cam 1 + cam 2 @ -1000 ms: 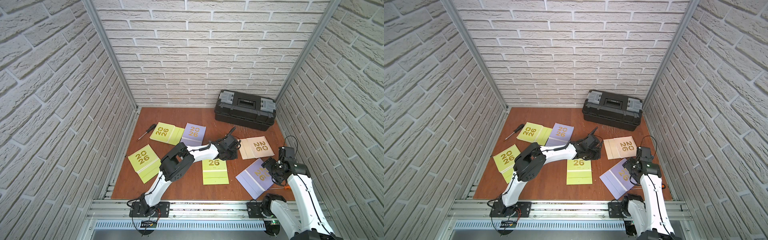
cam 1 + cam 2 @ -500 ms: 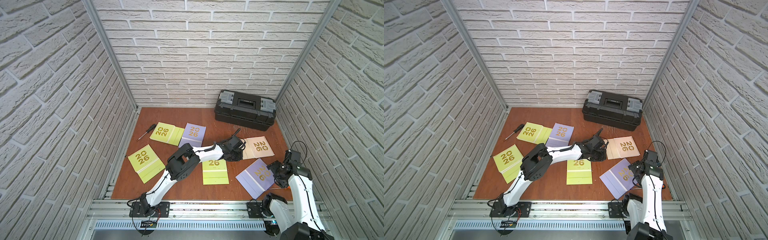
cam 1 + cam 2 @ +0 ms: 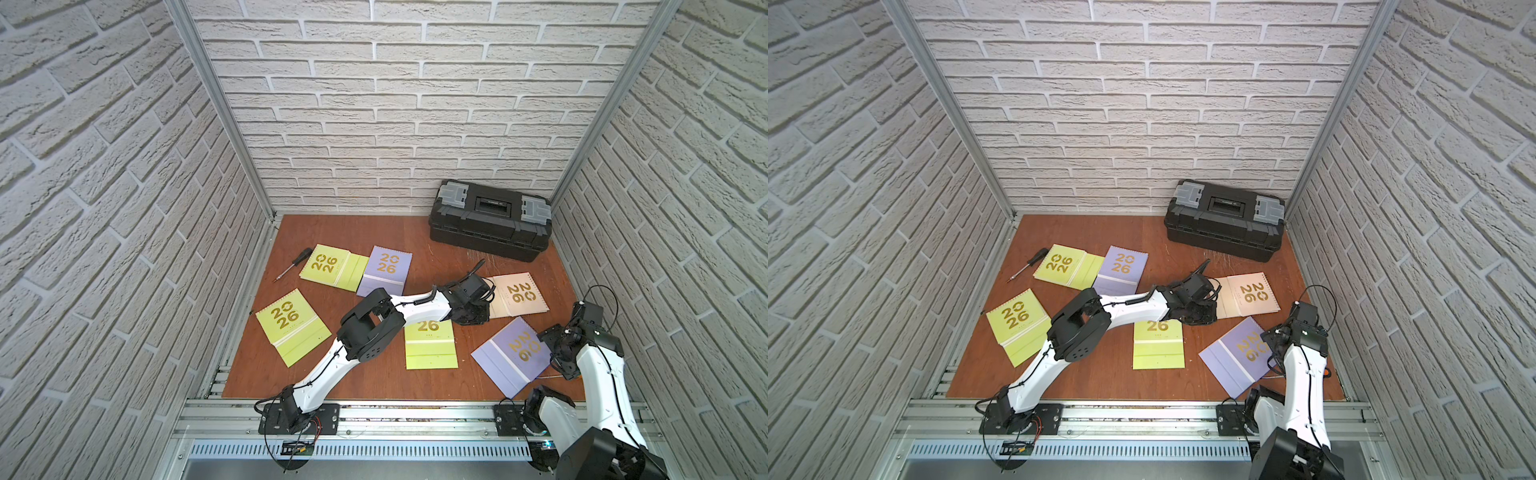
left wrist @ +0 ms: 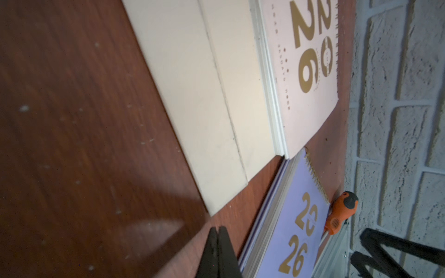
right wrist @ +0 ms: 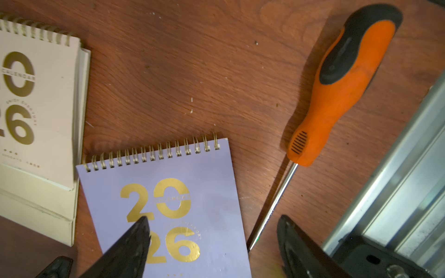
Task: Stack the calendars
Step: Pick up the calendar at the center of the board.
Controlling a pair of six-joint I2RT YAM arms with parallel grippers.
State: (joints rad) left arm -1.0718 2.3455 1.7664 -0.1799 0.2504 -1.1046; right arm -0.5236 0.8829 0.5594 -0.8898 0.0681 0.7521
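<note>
My right gripper is to close on the front lavender calendar's side edge point(image 3: 540, 373) point(image 5: 243, 229) that faces the orange screwdriver, just below the spiral binding.
Several flat calendars with gold "2026" lie apart on the brown table. Lime-green ones sit at the back left point(image 3: 332, 266), the left point(image 3: 291, 324) and the middle point(image 3: 430, 345). A lavender one point(image 3: 386, 270) overlaps the back-left green one. My left gripper point(image 4: 218, 228) is shut and empty, low over the table beside the beige calendar point(image 3: 519, 295) point(image 4: 308, 72). My right gripper point(image 5: 213, 217) hangs open over the right edge of the front lavender calendar point(image 3: 511, 355) point(image 5: 168, 204); one finger point(image 5: 134, 235) is over it, the other beyond its edge.
An orange screwdriver point(image 5: 344, 84) lies right of the front lavender calendar, next to the metal side rail point(image 5: 397, 180). A black toolbox point(image 3: 490, 220) stands at the back right. A small black screwdriver point(image 3: 293, 264) lies at the back left. Brick walls close three sides.
My left gripper has slid right, up to the beige calendar's left edge. My right gripper has drawn back toward the lavender calendar's right edge, and its jaws have spread slightly wider.
</note>
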